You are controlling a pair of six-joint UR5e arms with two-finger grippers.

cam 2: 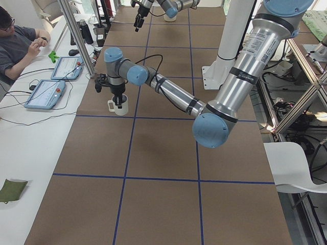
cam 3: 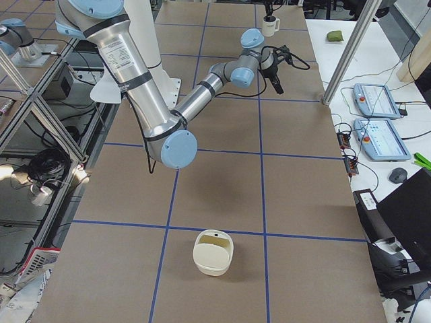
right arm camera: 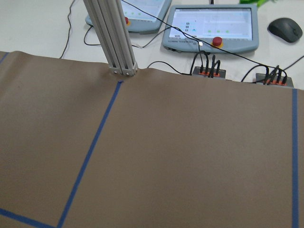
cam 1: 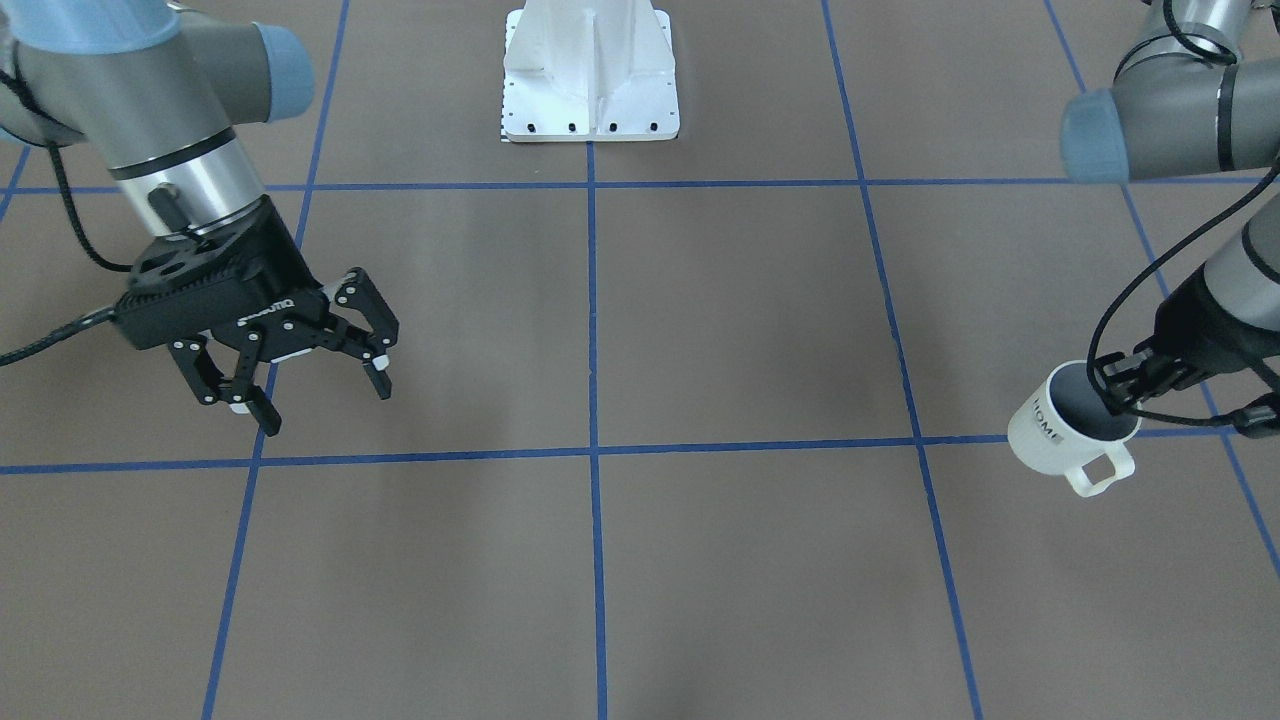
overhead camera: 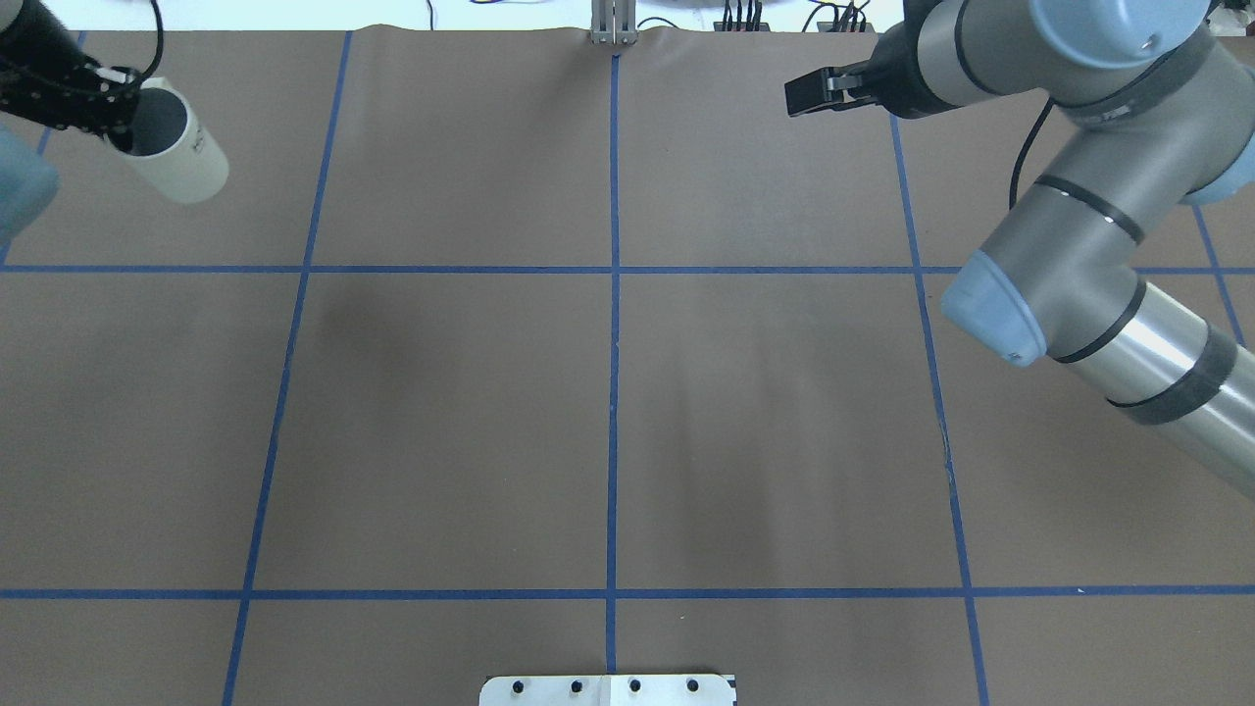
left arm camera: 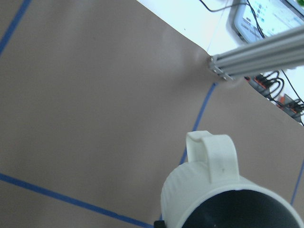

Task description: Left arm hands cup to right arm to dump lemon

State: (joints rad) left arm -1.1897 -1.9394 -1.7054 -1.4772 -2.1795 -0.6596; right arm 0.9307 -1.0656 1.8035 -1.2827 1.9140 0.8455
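My left gripper should put the white cup down in the middle of the blue-lined square (cam 1: 1023, 317) beside that gripper.
The white cup (cam 1: 1050, 440) with "HOME" on its side hangs tilted at the table's far left corner, handle toward the operators' side. My left gripper (cam 1: 1118, 392) is shut on its rim, one finger inside the mouth. The cup (overhead camera: 186, 157) also shows in the overhead view, and in the left wrist view the cup (left arm camera: 209, 190) shows its handle and dark inside. The lemon is hidden; only the cup's grey inside shows. My right gripper (cam 1: 327, 405), marked "ROBOTIQ", hovers open and holds nothing, a full table width from the cup.
The white robot base (cam 1: 590, 70) stands at the table's middle rear. A cream bowl-like container (cam 3: 213, 252) sits near the table's right end. An aluminium post (right arm camera: 111, 35) and control tablets (right arm camera: 211, 23) line the far edge, where a person (cam 2: 15, 43) sits.
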